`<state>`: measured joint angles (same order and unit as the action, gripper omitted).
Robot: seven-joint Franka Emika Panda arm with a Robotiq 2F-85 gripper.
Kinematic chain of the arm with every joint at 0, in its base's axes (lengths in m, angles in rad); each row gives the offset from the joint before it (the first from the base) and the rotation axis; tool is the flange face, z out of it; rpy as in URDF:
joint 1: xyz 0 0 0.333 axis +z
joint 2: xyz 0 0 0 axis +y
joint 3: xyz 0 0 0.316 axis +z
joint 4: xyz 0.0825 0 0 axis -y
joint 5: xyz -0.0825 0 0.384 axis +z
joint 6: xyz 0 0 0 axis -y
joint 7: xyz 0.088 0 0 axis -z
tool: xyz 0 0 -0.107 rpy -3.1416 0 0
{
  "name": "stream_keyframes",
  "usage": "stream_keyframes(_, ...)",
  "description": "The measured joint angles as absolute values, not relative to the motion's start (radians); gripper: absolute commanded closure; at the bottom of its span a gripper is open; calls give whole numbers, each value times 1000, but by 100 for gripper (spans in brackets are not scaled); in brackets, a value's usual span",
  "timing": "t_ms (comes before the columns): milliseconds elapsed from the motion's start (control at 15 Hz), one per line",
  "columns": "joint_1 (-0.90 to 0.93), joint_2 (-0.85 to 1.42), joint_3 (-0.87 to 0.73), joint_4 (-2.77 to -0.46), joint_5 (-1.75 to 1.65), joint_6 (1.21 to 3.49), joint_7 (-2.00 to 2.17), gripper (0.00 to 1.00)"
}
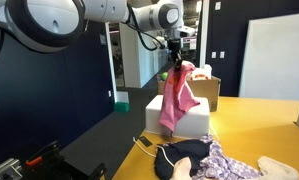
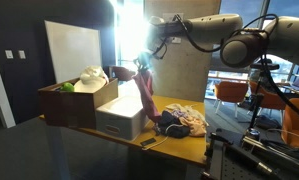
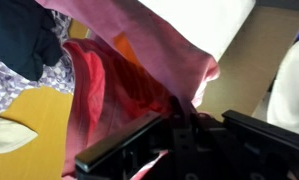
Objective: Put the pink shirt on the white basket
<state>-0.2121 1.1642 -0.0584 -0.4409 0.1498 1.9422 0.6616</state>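
Observation:
My gripper needs to let go of the pink shirt across the middle of the white basket's top (image 1: 180, 102).
The pink shirt (image 1: 175, 98) hangs from my gripper (image 1: 177, 68) above the white basket (image 1: 194, 118); its lower end hangs down in front of the basket's side. In an exterior view the shirt (image 2: 146, 92) hangs over the white basket (image 2: 122, 121). In the wrist view the pink cloth (image 3: 139, 70) fills the middle and runs into my shut jaws (image 3: 181, 112), with the white basket (image 3: 204, 22) behind it.
A pile of dark and patterned clothes (image 1: 194, 157) lies on the yellow table (image 1: 259, 120) in front of the basket. A cardboard box (image 2: 74, 102) with a green object and white cloth stands beside the basket. An open box (image 1: 206, 90) is behind the basket.

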Motion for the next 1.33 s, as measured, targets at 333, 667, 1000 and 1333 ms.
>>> stream_keyframes(333,-118,1090,-58,-439,132,1954,660,99)
stream_keyframes(667,-89,1069,-58,-443,111,2009,652,99)
stream_keyframes(1000,-123,1121,-59,-456,111,2033,633,99)
stream_keyframes(1333,-130,1164,-61,-456,109,2036,629,54)
